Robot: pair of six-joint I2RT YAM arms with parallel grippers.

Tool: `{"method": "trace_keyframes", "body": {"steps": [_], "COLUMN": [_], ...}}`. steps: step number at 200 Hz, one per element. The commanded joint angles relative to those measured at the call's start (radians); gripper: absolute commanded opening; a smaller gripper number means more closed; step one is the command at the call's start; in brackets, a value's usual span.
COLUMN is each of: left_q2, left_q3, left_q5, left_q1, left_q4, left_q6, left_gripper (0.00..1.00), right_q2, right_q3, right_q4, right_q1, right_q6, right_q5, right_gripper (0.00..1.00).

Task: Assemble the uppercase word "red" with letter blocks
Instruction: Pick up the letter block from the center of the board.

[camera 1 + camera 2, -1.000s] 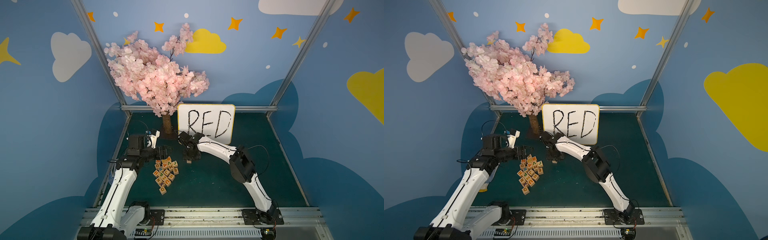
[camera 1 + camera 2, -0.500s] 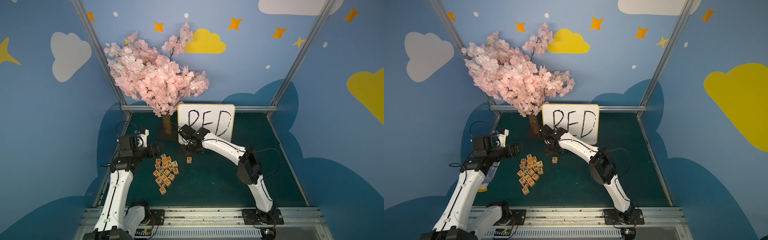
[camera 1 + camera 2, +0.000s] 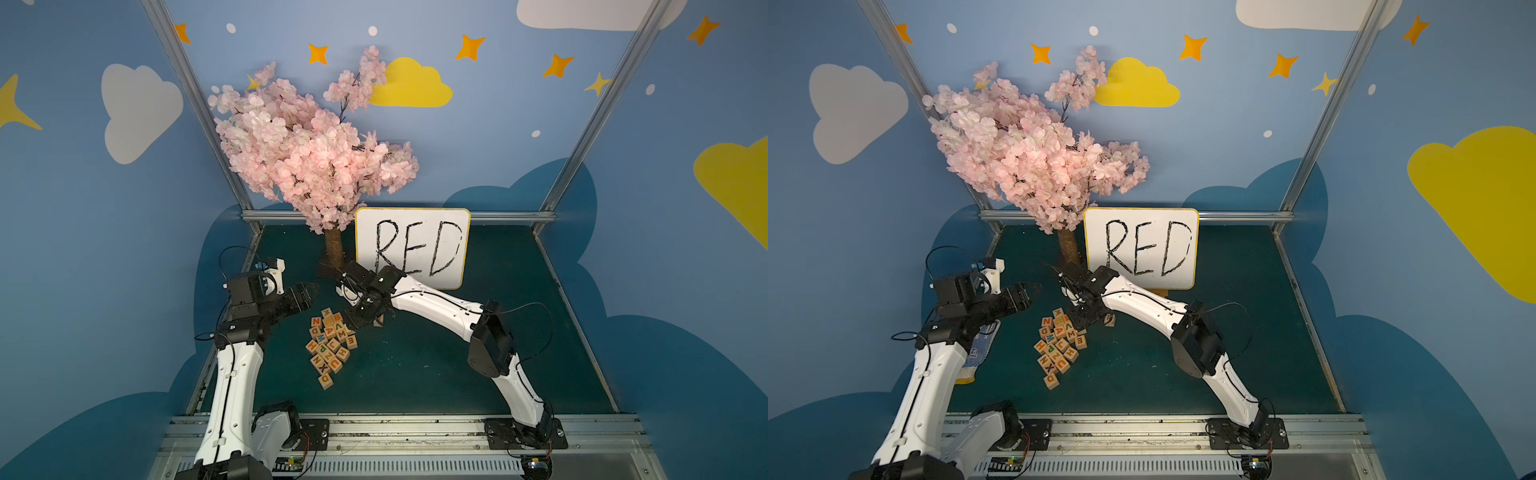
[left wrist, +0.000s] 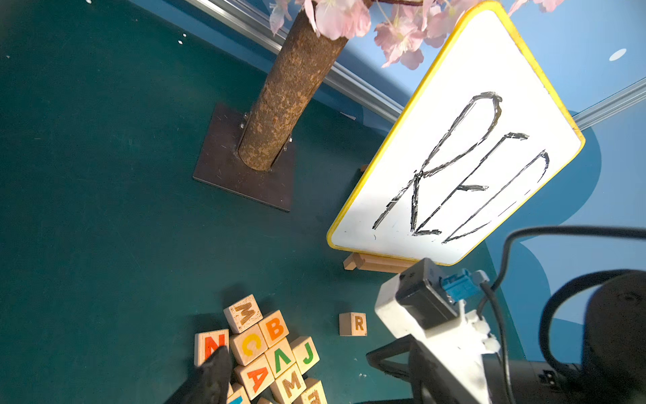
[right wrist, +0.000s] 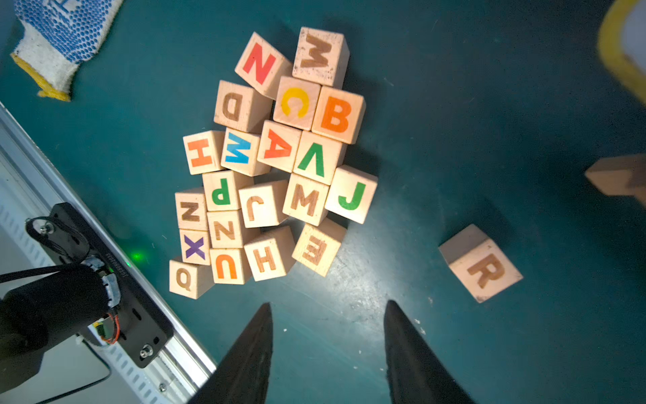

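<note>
Next, I close my right gripper on the sides of the E block (image 3: 351, 341) (image 5: 319, 247) at the near edge of the pile, next to the brownish H block.
A pile of wooden letter blocks (image 3: 330, 345) (image 5: 276, 164) lies on the green mat. One block showing a brownish R (image 5: 484, 266) (image 4: 353, 323) stands alone to the pile's right, upright on the mat. A block with a brownish E (image 5: 316, 248) sits at the pile's right edge, and one with a D (image 5: 237, 106) sits at its left. My right gripper (image 5: 328, 307) (image 3: 357, 324) hangs open and empty above bare mat between the pile and the R block. My left gripper (image 3: 309, 291) hovers above the pile's far left; two dark fingers show, spread apart, with nothing held.
A whiteboard (image 3: 411, 249) with RED handwritten in black stands on a wooden easel at the back. The blossom tree's trunk (image 3: 334, 249) and flat base plate (image 4: 244, 168) stand just left of the board. A dotted work glove (image 5: 59, 38) lies by the left rail.
My right gripper let go of the R block, which now rests on the mat, and swung toward the pile. The left arm drew back slightly to the left.
</note>
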Motion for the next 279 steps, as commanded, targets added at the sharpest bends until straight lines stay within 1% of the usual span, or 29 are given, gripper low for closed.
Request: {"method": "trace_keyframes", "body": {"steps": [1,29,71,184,245,279], "left_q2": [-0.019,-0.038,-0.039,-0.034,-0.034,-0.032], "left_q3": [-0.010,-0.019,-0.025,-0.020,-0.019,-0.018], "left_q5": [0.029,0.032,0.060,0.068,0.066,0.065], "left_q1": [0.003,0.003,0.002,0.001,-0.001,-0.001], "left_q4": [0.020,0.024,0.033,0.031,0.029,0.029], "left_q6": [-0.002,-0.005,-0.013,-0.012,-0.011,-0.010], "left_gripper": [0.78,0.78,0.77,0.76,0.76,0.76], "right_q2": [0.033,0.065,0.109,0.197,0.230,0.259], "right_q3": [0.026,0.027,0.066,0.158,0.186,0.220], "right_q4": [-0.020,-0.034,-0.063,-0.117,-0.144,-0.159], "right_q1": [0.011,0.016,0.023,0.035,0.028,0.025], "right_q6": [0.060,0.099,0.097,0.100,0.116,0.119], "right_q5": [-0.049,-0.053,-0.052,-0.054,-0.039,-0.039], "right_gripper": [0.52,0.53,0.53,0.54,0.54,0.52]}}
